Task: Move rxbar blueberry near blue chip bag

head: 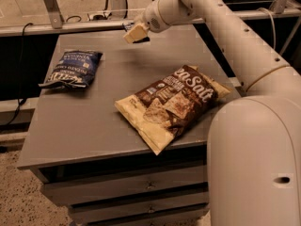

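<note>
My gripper is going to let go of the rxbar blueberry on the grey table (109,66) beside the far end of the blue chip bag.
My gripper (134,32) hangs over the far middle of the grey table (94,126), its pale fingers (136,32) close together. A small dark navy piece at their tips looks like the rxbar blueberry (127,27), mostly hidden by the fingers and held above the tabletop. The blue chip bag (73,68), crinkled dark blue with white lettering, lies flat at the table's left side, to the left of and nearer than the gripper.
A larger brown and tan chip bag (171,105) lies on the right half of the table. My white arm (254,159) fills the right foreground. A metal rail (61,27) and frame run behind the table. Drawers (141,187) sit below the front edge.
</note>
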`<act>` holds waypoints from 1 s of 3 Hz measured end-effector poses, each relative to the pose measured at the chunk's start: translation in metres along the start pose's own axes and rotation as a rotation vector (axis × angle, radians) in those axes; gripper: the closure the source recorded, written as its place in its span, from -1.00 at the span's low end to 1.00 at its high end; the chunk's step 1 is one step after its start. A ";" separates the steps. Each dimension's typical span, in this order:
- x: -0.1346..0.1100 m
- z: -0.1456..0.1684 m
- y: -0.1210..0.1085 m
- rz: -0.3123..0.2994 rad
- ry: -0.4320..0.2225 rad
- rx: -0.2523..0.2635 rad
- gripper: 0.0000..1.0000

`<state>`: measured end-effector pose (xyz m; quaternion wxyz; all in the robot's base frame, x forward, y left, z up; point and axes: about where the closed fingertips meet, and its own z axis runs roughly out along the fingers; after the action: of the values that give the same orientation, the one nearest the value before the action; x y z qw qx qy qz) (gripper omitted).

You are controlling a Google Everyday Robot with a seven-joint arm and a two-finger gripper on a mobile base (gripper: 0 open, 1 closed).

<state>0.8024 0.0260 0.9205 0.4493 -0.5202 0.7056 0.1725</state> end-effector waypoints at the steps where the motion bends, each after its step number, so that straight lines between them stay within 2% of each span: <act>1: -0.007 0.018 0.045 -0.030 -0.026 -0.144 1.00; 2: -0.014 0.030 0.084 -0.060 -0.055 -0.269 1.00; 3: -0.018 0.040 0.110 -0.079 -0.080 -0.352 1.00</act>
<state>0.7243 0.1090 0.8893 0.3855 -0.6108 0.6250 0.2962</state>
